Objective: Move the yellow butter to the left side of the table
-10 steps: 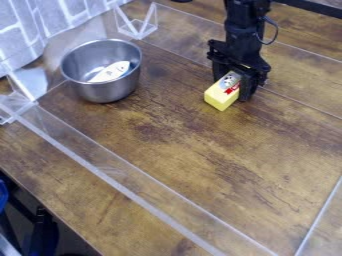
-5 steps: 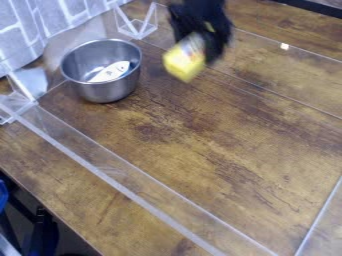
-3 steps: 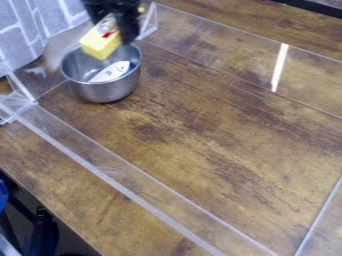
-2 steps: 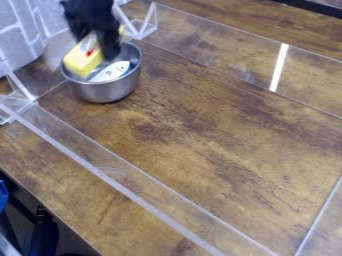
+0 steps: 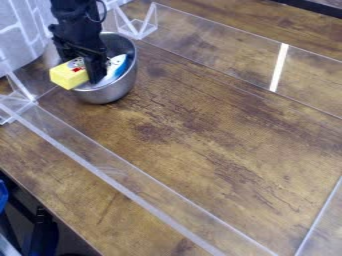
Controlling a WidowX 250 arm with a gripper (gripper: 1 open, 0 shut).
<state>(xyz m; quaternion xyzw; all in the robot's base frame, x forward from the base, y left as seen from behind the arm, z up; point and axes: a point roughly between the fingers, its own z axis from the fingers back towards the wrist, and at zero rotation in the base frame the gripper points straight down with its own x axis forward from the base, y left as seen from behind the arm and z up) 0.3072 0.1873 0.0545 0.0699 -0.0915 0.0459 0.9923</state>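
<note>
The yellow butter will come out of my gripper inside the metal bowl [image 5: 87, 75], where I will release it close to that bowl's front rim.
The yellow butter [image 5: 68, 74] is a small yellow block with a bit of red on it, held at the left side of the table just in front of the metal bowl's left rim. My black gripper [image 5: 78, 67] comes down on it from above and is shut on it. The arm hides the bowl's left part. I cannot tell whether the butter touches the wooden table [image 5: 201, 130] or hangs just above it.
A metal bowl [image 5: 110, 82] with a small white and blue thing inside stands at the back left. Clear plastic walls [image 5: 94, 160] border the table along its front and left. A white brick-patterned cloth hangs at the far left.
My gripper carried the butter from the back middle of the table leftward over the bowl and down to the bowl's left front edge.
</note>
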